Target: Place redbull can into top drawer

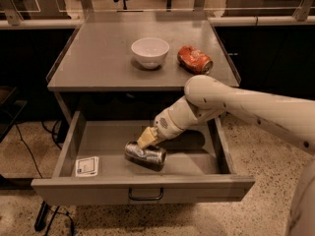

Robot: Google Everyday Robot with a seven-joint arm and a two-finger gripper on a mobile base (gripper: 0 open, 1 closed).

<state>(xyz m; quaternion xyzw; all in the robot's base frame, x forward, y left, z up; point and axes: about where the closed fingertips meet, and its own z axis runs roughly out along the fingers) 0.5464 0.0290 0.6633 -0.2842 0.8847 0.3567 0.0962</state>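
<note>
The redbull can will be released on the drawer's bottom behind the dark handle (143, 153), near the white sticker.
The redbull can (145, 155), slim and silver, is held on its side by my gripper, low inside the open top drawer (98, 146), near the middle front. My gripper (146, 138) reaches down into the drawer and sits right at the can's top side, holding it. The white arm comes in from the right over the drawer. The drawer's dark curved handle (145, 196) is at the front, and a small white sticker (87, 165) lies on its floor at the left.
On the grey table top (98, 63) above the drawer stand a white bowl (150, 52) and a dented orange-red can (195, 59) lying on its side. Speckled floor surrounds the cabinet. Dark cables lie at the lower left.
</note>
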